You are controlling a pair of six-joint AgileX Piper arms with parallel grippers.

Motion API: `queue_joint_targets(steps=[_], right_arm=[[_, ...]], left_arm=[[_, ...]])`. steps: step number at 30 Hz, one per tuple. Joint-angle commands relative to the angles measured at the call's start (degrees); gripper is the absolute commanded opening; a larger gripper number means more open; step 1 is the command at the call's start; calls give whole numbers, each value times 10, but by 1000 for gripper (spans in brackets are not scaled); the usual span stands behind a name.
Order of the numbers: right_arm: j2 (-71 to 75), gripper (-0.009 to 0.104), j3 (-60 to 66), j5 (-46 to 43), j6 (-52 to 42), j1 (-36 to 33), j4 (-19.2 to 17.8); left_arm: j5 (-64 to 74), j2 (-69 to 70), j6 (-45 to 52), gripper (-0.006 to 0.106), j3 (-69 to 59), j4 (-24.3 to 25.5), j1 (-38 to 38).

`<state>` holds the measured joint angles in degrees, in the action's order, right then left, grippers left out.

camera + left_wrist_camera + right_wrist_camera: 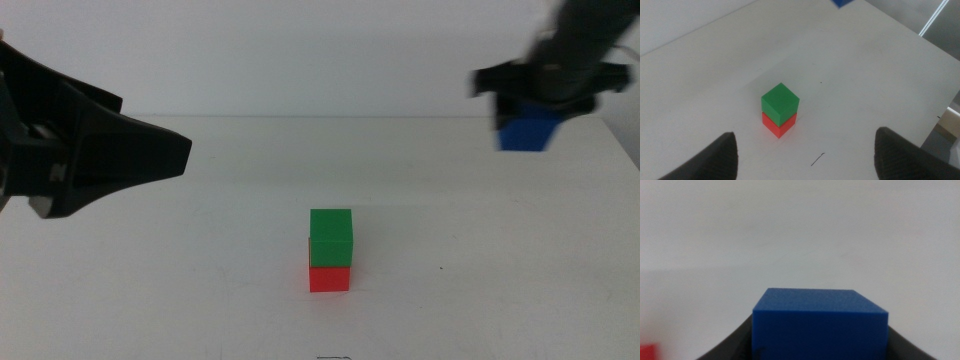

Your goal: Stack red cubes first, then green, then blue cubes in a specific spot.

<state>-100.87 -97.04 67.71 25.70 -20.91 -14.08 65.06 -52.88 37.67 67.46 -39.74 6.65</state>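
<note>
The robot's right gripper will release the blue cube on top of the green cube [331, 220], straight above the red cube.
The green cube [331, 237] sits squarely on the red cube [330, 278] on the white table, front of centre; both show in the left wrist view, green [780, 102] on red [779, 125]. My right gripper [528, 132] is high at the back right, shut on the blue cube [527, 131], which fills the right wrist view [820, 325] between the dark jaws. A corner of the blue cube shows in the left wrist view [841, 2]. My left gripper [805, 150] is open and empty, raised at the left, back from the stack.
The white tabletop [200, 280] spreads around the stack. Its right edge [935, 115] shows in the left wrist view. A small dark mark [817, 159] lies on the table near the stack. A red patch [647, 351] shows at the right wrist view's corner.
</note>
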Motion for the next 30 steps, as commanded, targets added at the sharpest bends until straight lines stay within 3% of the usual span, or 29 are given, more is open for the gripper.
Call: queue_joint_targets(steps=[1, 5, 11, 20, 30], right_arm=[[18, -1, -33, 30, 76, -63, -53], [-21, -1, -65, 38, 147, -168, -51], [-76, -1, -122, 49, 222, -237, -45], [-118, -1, -144, 50, 245, -257, -8], [-135, -1, -144, 43, 238, -257, -9]], left_arm=[[-25, 2, 2, 94, 15, -34, 1], [-25, 2, 2, 94, 15, -34, 1], [-25, 2, 2, 94, 15, -34, 1], [-25, 2, 2, 94, 15, -34, 1], [-25, 2, 2, 94, 15, -34, 1]])
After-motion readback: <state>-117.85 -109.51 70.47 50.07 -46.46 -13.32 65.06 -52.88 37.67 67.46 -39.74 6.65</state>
